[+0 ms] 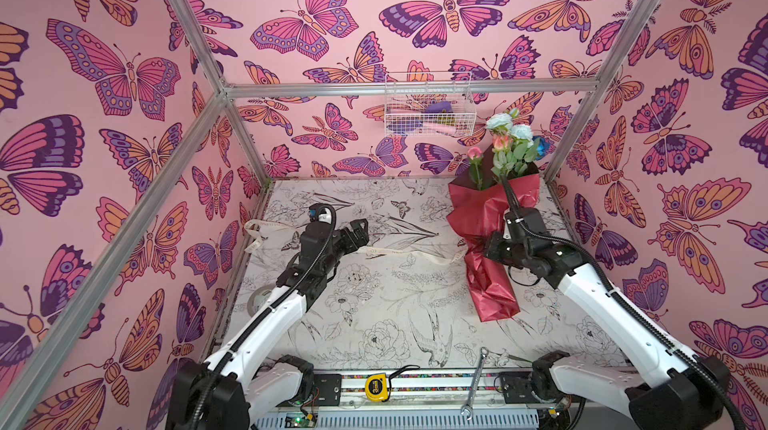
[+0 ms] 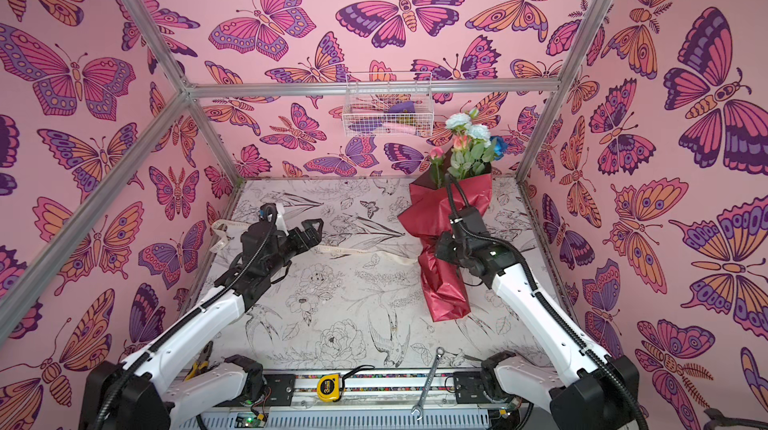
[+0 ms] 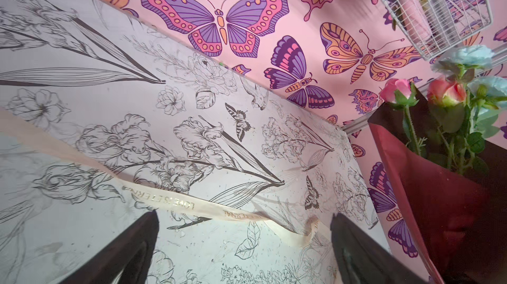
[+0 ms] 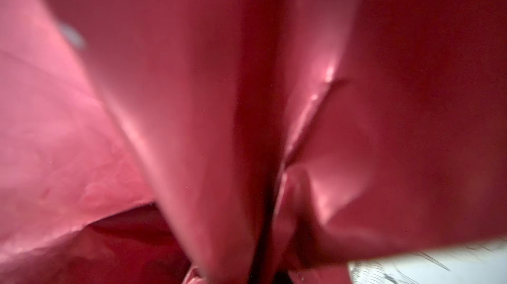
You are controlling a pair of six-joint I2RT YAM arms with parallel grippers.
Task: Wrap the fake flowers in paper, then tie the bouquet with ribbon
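Note:
Next, my right gripper lets go of the bouquet across the cream ribbon in the middle of the table (image 1: pixel 401 253).
The bouquet of fake flowers (image 1: pixel 478 208) (image 2: pixel 432 208) is held up at the back right of the table. Its pink, peach, white and blue heads (image 1: pixel 505 133) rise from glossy dark red wrapping paper (image 3: pixel 439 200). My right gripper (image 1: pixel 483 247) (image 2: pixel 437 247) is shut on the narrow waist of the wrap. Red paper (image 4: pixel 192 104) fills the right wrist view and hides the fingers. My left gripper (image 1: pixel 360 233) (image 2: pixel 315 231) (image 3: pixel 244 219) stands open on the left, well above a cream lettered ribbon (image 1: pixel 399 252) (image 3: pixel 175 203). The ribbon lies across the table toward the bouquet.
A white wire basket (image 1: pixel 428 112) hangs on the back wall just left of the flower heads. A yellow tape measure (image 1: pixel 377 387) and a wrench (image 1: pixel 476 382) lie at the front edge. Yellow-handled pliers (image 2: pixel 201 359) and a tape roll (image 1: pixel 259 297) sit under the left arm.

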